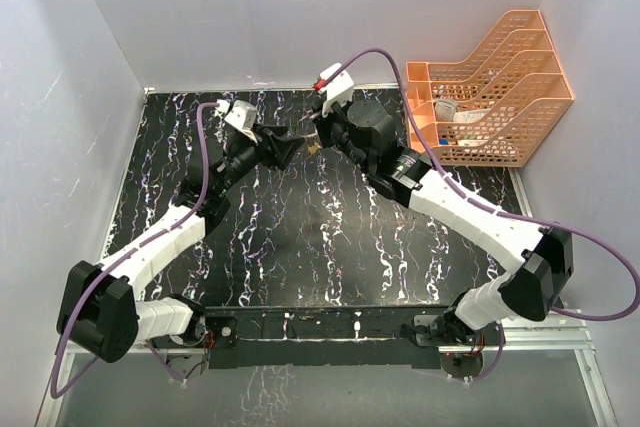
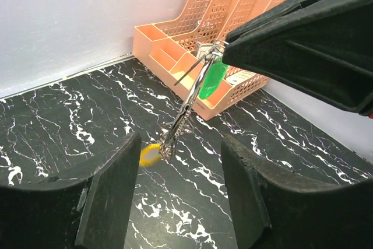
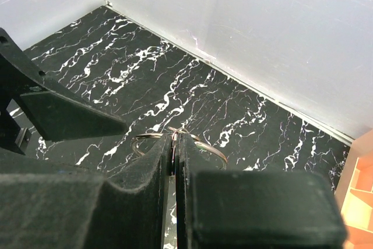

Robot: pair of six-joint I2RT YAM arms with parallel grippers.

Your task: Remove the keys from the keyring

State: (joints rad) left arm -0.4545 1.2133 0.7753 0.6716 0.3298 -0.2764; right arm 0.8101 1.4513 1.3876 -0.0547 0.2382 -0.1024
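My left gripper should take the keyring [image 2: 189, 102] first, as the green-headed key sits beside my right gripper's fingers, and then my right gripper should open and take that key.
My right gripper [image 3: 175, 145] is shut on the thin silvery keyring [image 3: 205, 147] and holds it above the table; the ring sticks out on both sides of the closed fingers. In the left wrist view the keyring [image 2: 187, 100] hangs edge-on from the right gripper's black fingers [image 2: 291, 33]. A green-headed key [image 2: 213, 80] sits near the top of it. Silvery keys [image 2: 169, 140] and a yellow-headed key [image 2: 148, 154] hang at the bottom. My left gripper [image 2: 180, 196] is open and empty, just short of the hanging keys. In the top view both grippers meet at the far middle, left [image 1: 285, 147] and right [image 1: 320, 132].
An orange mesh file organiser [image 1: 490, 87] stands at the far right; it also shows in the left wrist view [image 2: 175, 39]. White walls close in the black marbled table [image 1: 330, 237] at the back and sides.
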